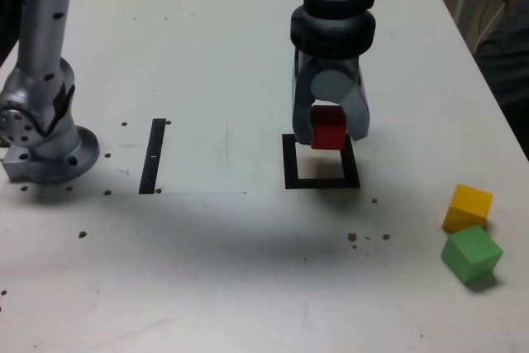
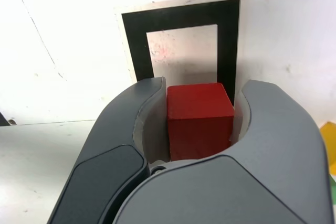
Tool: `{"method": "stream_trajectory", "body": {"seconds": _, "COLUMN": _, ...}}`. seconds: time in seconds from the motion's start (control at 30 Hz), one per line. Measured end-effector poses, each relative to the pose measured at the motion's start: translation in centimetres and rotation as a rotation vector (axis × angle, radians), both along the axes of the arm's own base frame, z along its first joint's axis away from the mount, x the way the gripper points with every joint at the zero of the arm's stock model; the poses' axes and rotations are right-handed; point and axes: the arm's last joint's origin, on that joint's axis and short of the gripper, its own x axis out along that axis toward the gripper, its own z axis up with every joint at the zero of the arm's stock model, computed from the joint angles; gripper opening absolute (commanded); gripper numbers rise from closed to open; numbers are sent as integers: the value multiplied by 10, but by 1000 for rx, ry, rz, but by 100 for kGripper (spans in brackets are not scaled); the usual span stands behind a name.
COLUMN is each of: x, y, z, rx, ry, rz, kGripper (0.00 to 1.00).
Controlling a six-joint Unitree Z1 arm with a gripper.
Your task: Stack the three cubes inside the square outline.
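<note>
Next, my gripper lets go of the red cube on the white centre of the square outline (image 1: 321,157) (image 2: 186,62).
My gripper (image 1: 329,128) is shut on the red cube (image 1: 328,127) and holds it just above the far edge of the square outline (image 1: 321,181). In the wrist view the red cube (image 2: 200,119) sits clamped between both grey fingers (image 2: 134,124), with the square outline (image 2: 182,45) and its white centre lying beyond it. The yellow cube (image 1: 468,207) and the green cube (image 1: 472,255) rest on the table at the exterior view's right, touching or nearly so. A sliver of yellow (image 2: 329,137) shows at the wrist view's edge.
A thin black strip (image 1: 154,155) lies on the white table at the exterior view's left of the outline. The arm's base (image 1: 41,134) stands at the far left. A person's sleeve (image 1: 506,47) shows beyond the table's right edge. Small dark specks dot the table.
</note>
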Motion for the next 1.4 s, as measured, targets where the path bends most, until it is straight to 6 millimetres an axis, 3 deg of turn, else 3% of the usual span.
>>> {"method": "stream_trajectory", "body": {"seconds": 0.57, "x": -6, "y": 10, "z": -20, "rx": -10, "ry": 21, "rz": 20, "kGripper": 23}}
{"method": "stream_trajectory", "body": {"seconds": 1.07, "x": 1, "y": 9, "z": -34, "rx": -24, "ry": 40, "rz": 7, "kGripper": 24}}
{"method": "stream_trajectory", "body": {"seconds": 1.17, "x": 1, "y": 9, "z": -35, "rx": -26, "ry": 40, "rz": 5, "kGripper": 42}}
{"method": "stream_trajectory", "body": {"seconds": 1.3, "x": -1, "y": 9, "z": -38, "rx": -39, "ry": 46, "rz": -12, "kGripper": 85}}
{"method": "stream_trajectory", "body": {"seconds": 1.4, "x": 0, "y": 8, "z": -39, "rx": -47, "ry": 45, "rz": -22, "kGripper": 96}}
